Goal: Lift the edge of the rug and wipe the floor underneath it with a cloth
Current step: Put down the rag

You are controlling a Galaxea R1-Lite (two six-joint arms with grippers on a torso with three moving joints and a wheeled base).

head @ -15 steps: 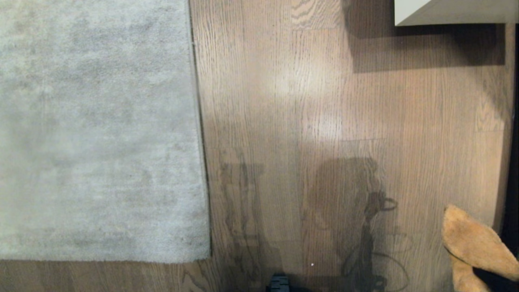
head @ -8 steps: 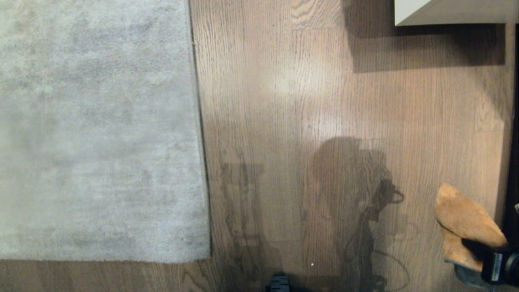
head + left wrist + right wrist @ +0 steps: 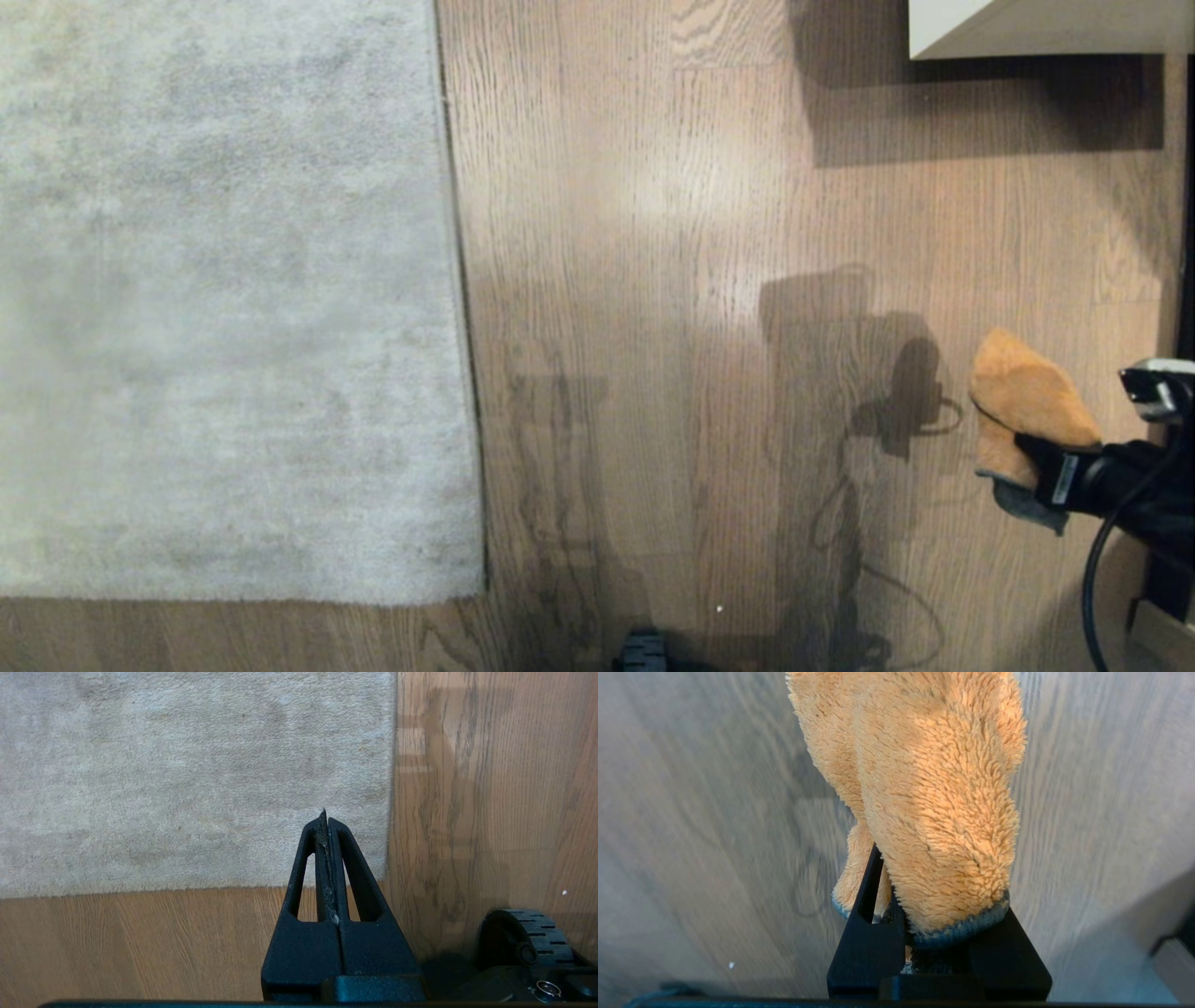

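Note:
The cloth is to go on the wood floor (image 3: 1003, 332) in front of the furniture's shadow, near the dark strip. Next, my right gripper lets go of it there.
The pale grey rug (image 3: 224, 299) lies flat on the left, and its straight rug edge (image 3: 459, 280) runs away from me beside the brown wood floor (image 3: 653, 280). At the far right my right gripper (image 3: 1038, 459) is shut on the mustard-tan cloth (image 3: 1022, 397) and holds it above the floor, well apart from the rug. In the right wrist view the cloth (image 3: 934, 788) drapes over the right gripper (image 3: 896, 868) and hides its tips. In the left wrist view my left gripper (image 3: 325, 820) is shut with nothing in it, above the rug's near corner (image 3: 373, 868).
A pale piece of furniture (image 3: 1046, 28) stands at the back right and casts a shadow on the planks. A dark vertical strip (image 3: 1186, 233) borders the right side. A black cable (image 3: 1094, 579) hangs from the right arm. A black robot part (image 3: 642, 653) shows at the near edge.
My right arm has carried the cloth from the near right corner further away from me along the right side. The rug and the left gripper have not moved.

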